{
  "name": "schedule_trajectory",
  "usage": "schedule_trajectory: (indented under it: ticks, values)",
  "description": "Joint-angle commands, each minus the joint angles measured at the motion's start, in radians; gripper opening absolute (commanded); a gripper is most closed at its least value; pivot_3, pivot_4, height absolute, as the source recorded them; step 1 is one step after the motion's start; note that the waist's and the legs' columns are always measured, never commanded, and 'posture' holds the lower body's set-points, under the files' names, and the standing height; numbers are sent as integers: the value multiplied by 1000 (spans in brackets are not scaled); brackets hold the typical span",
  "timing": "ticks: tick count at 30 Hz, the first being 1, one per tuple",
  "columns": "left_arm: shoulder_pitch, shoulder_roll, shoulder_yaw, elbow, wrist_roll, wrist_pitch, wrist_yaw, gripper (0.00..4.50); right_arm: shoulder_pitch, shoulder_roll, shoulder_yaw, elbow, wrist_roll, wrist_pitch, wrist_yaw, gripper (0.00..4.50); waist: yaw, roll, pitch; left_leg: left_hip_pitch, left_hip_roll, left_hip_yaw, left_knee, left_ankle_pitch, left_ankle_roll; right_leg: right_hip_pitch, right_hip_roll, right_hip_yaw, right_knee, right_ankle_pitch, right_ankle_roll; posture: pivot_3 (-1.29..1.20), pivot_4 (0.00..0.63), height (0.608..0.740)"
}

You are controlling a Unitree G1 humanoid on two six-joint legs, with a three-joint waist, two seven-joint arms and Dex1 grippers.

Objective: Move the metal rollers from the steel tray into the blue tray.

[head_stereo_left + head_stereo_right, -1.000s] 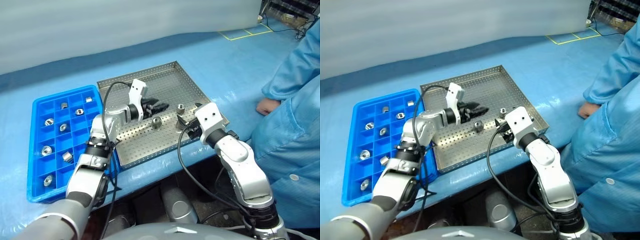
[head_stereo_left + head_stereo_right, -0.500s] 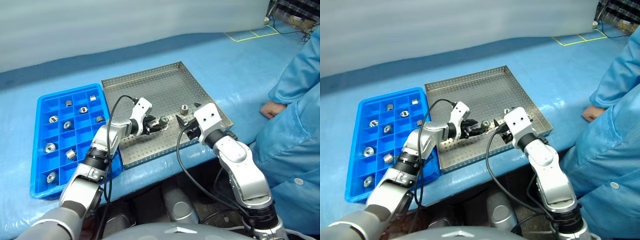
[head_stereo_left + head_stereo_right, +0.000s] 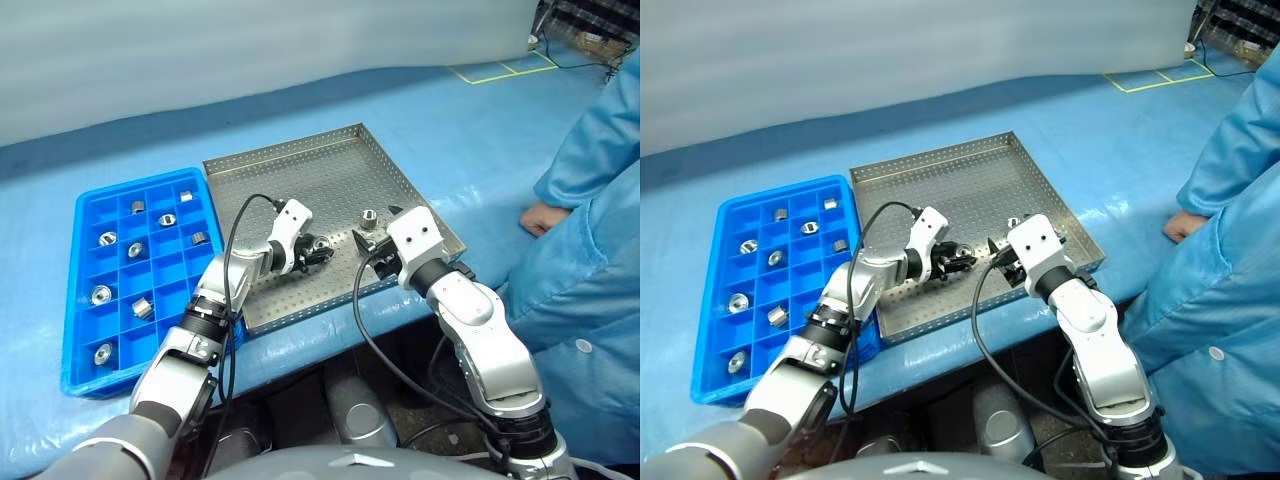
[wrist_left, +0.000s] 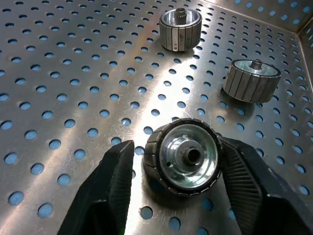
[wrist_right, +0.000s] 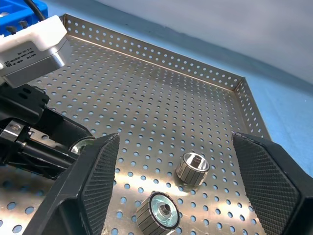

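Next, I close my right gripper on the ribbed side (image 3: 371, 241) (image 5: 150, 219) of the nearer metal roller below it, and leave the roller farther back in the steel tray.
The steel tray (image 3: 320, 185) lies in the middle of the blue table. My left gripper (image 4: 178, 161) is low over its front part, fingers (image 4: 247, 181) shut on a metal roller (image 4: 188, 156) that lies on its side on the perforated floor. Two more metal rollers (image 4: 181, 29) (image 4: 252, 81) stand beyond it. My right gripper (image 5: 175, 137) hovers open over the tray's front right, with nothing between its fingers; two rollers (image 5: 193, 169) (image 5: 159, 215) sit below it. The blue tray (image 3: 85, 355), left of the steel tray, has several rollers (image 3: 108, 239) in its compartments.
A person in a blue gown stands at the right, one hand (image 3: 545, 215) resting on the table near the steel tray's right side. Black cables loop from both wrists over the table's front edge.
My left gripper has dropped to the tray floor and its fingers have narrowed around the roller. The right arm has stayed still. The camera shifted a little early on.
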Motion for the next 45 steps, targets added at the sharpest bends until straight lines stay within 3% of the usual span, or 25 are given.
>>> schedule_trajectory:
  ticks: [1,7,12,19,25,30,40,45]
  values:
    - [14,11,-14,-5,9,19,-20,1762,-8,-1,3,-22,-4,-25,-5,3898,0,0,0,0,0,0,0,0,0,0,0,0,0,0,0,-459,150,740]
    - [20,9,24,-29,-11,21,-5,1762,-14,1,11,-12,-2,-31,-2,3898,0,0,0,0,0,0,0,0,0,0,0,0,0,0,0,-450,150,740]
    - [36,19,142,-209,-104,127,30,1762,-8,20,7,-13,92,-22,67,3898,0,0,0,-1,0,0,0,0,0,-1,0,0,0,0,0,-423,150,740]
    - [132,197,226,-618,-99,359,152,1762,22,-66,47,-16,200,-12,227,3898,13,0,0,-1,0,0,-1,0,0,-2,1,1,1,0,0,-360,150,740]
    - [249,265,349,-838,-41,510,326,1762,-11,-83,68,10,238,-21,274,3898,82,0,0,-1,1,-1,-1,0,0,-3,2,1,1,-1,-2,-272,150,740]
    - [360,245,357,-903,-24,562,399,1762,-57,-60,76,43,236,-30,255,3898,162,0,0,-1,1,-1,-1,0,-1,-10,2,1,1,-2,-5,-225,150,740]
    - [394,177,294,-781,-8,456,440,1762,-87,-60,84,66,216,-47,232,3898,298,1,0,-1,1,0,-2,-1,-2,-11,1,0,1,-5,-11,-227,150,740]
    - [372,164,312,-763,-31,409,434,1762,-83,-64,85,64,209,-47,221,3898,317,1,-1,-1,1,0,-1,-1,-2,-11,1,0,1,-4,-13,-238,150,740]
